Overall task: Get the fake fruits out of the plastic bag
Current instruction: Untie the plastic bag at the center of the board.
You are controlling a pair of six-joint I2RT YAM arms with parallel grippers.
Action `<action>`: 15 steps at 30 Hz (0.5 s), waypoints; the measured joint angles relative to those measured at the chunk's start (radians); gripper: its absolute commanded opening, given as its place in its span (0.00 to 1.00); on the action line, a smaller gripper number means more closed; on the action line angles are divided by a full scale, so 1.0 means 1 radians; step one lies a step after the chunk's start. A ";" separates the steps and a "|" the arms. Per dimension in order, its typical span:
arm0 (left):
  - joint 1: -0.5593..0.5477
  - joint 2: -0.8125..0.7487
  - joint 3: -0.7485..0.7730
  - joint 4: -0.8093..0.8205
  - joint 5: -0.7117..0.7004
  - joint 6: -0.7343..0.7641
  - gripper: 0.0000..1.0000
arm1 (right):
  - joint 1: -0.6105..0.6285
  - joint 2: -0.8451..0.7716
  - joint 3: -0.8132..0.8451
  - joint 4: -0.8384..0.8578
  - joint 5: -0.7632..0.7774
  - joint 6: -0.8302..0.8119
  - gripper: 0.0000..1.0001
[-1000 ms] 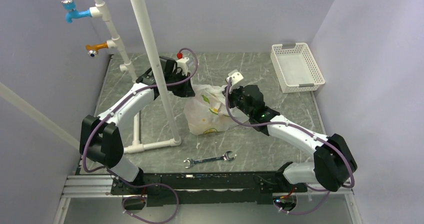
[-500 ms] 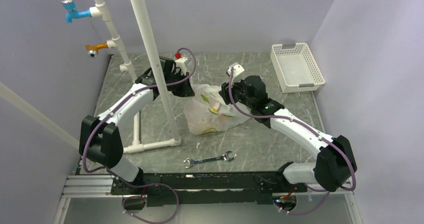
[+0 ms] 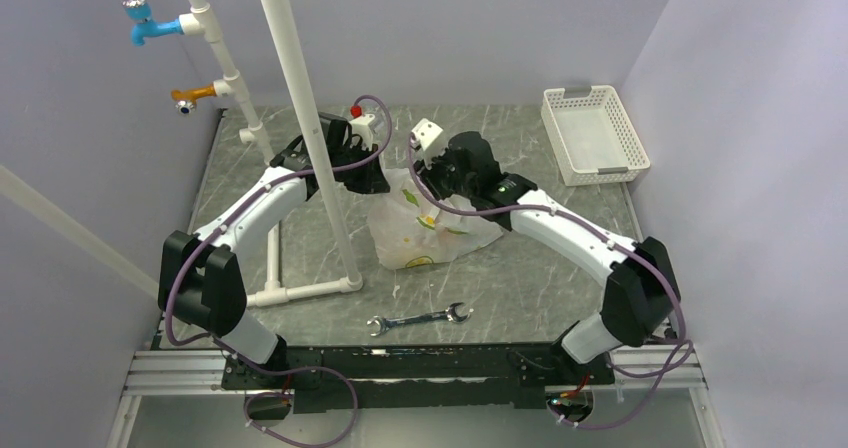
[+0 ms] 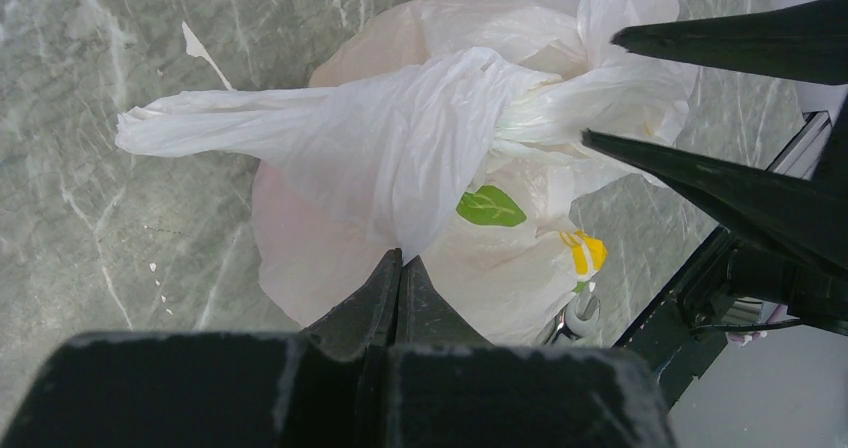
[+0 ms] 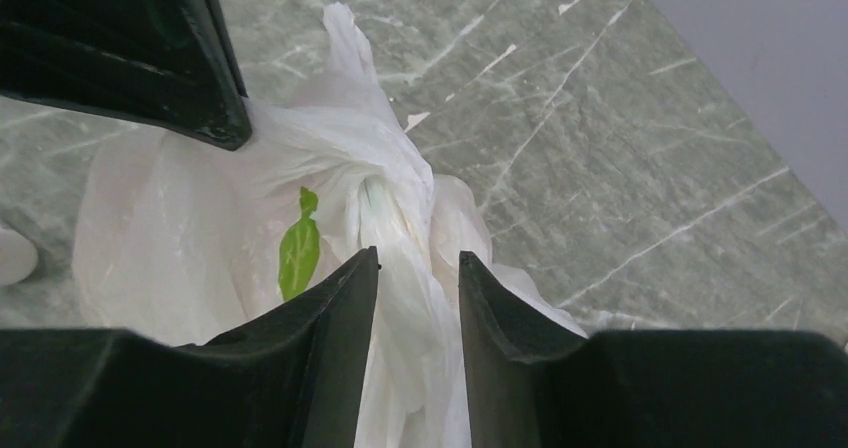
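The plastic bag's opening is bunched beside my left gripper, so next I pull the bag's twisted fold [image 5: 412, 288] away with my right gripper before reaching in.
The plastic bag [image 3: 420, 226] lies bunched in the middle of the table, white with green leaf and lemon prints. The fruits are hidden inside it. My left gripper [image 3: 377, 176] is at the bag's far left top. In the left wrist view it [image 4: 400, 260] is shut on a fold of the bag's knotted handle [image 4: 400, 138]. My right gripper [image 3: 430, 175] hovers over the bag's top, close to the left one. In the right wrist view it [image 5: 418, 260] is open, with the bag's twisted neck [image 5: 400, 218] between its fingers.
A white PVC pipe frame [image 3: 300, 118] stands left of the bag, with a blue tap [image 3: 150, 28] and an orange tap [image 3: 195, 95]. A wrench [image 3: 418, 319] lies near the front edge. A white lattice basket [image 3: 595, 133] sits at the back right.
My right arm has swung left and farther back, bringing its gripper over the bag's top beside the left gripper. The left arm has barely moved.
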 measured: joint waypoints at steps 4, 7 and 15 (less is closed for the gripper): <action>0.000 0.000 0.000 0.000 0.002 0.000 0.00 | 0.002 0.050 0.043 -0.053 0.017 -0.045 0.38; 0.000 0.000 0.000 0.000 0.003 0.000 0.00 | 0.003 0.068 0.049 -0.079 0.017 -0.068 0.42; 0.000 0.000 0.000 0.000 0.009 0.000 0.00 | 0.013 0.076 0.051 -0.101 0.013 -0.103 0.50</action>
